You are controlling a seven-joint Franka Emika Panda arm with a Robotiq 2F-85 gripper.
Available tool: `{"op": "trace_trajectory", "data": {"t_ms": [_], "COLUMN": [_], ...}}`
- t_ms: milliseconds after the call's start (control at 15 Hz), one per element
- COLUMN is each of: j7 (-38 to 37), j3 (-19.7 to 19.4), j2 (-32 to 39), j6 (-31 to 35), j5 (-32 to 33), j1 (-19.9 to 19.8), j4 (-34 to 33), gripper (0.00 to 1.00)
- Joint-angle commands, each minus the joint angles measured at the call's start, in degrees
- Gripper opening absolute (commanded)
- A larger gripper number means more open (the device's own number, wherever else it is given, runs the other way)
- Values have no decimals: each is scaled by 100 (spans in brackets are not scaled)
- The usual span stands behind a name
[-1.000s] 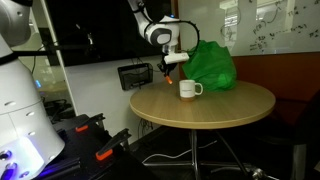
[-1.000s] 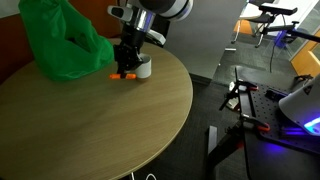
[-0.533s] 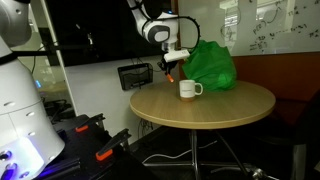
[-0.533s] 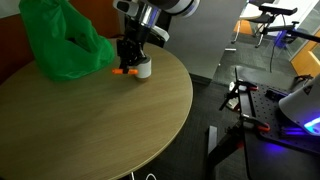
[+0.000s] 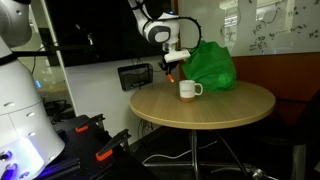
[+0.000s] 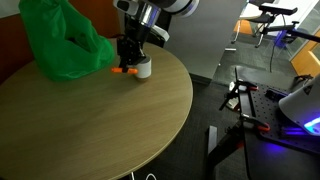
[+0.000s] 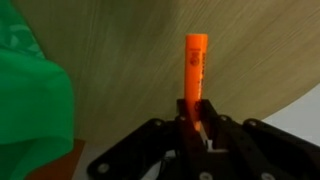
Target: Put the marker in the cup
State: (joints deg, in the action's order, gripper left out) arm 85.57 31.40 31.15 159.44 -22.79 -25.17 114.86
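Note:
Next, I let go of the orange marker with my gripper inside the white cup [image 5: 187, 86], so that it leans on the cup's rim nearest the green bag.
My gripper [image 5: 171, 66] is shut on an orange marker [image 7: 194, 70], which sticks out past the fingertips in the wrist view [image 7: 196, 118]. It holds the marker in the air just beside and above a white cup [image 5: 187, 90] with a handle that stands on the round wooden table [image 5: 215, 108]. In an exterior view the marker [image 6: 124, 70] hangs right next to the cup [image 6: 144, 69]. The cup does not show in the wrist view [image 7: 305, 112].
A crumpled green bag [image 5: 212, 65] lies on the table behind the cup; it also shows in another view [image 6: 58, 42] and in the wrist view [image 7: 30, 95]. Black equipment with orange parts [image 5: 95, 140] stands on the floor beside the table.
The gripper has lifted the marker a little and shifted it toward the cup during the first half second. Since then it has moved only a little.

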Motion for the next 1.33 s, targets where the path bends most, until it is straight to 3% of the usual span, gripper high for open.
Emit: {"op": "trace_trajectory", "data": {"t_ms": [0,533,933,1000,1067,1133,1200,1267], "j7": [446,1179,1636,1633,1592,1536,1610,1473], "j3": [315,309,-90,-177,51,12,-341,-87], "j2": [52,-14,-58,-68,15,16,-60,4], "j6": [-19,59,-52,-100,53,-16,-127,-27], "j5": [-669,-1749,-2549,-2624,-2445,-2449,-2666,-2421], "j1": [-325,-699,-609,-561,-779,-777,-479,-723], "j4": [-164,-386,-395,-389,-341,-328,-343,-276], "gripper": [5,5,5,5,5,5,5,5]}}
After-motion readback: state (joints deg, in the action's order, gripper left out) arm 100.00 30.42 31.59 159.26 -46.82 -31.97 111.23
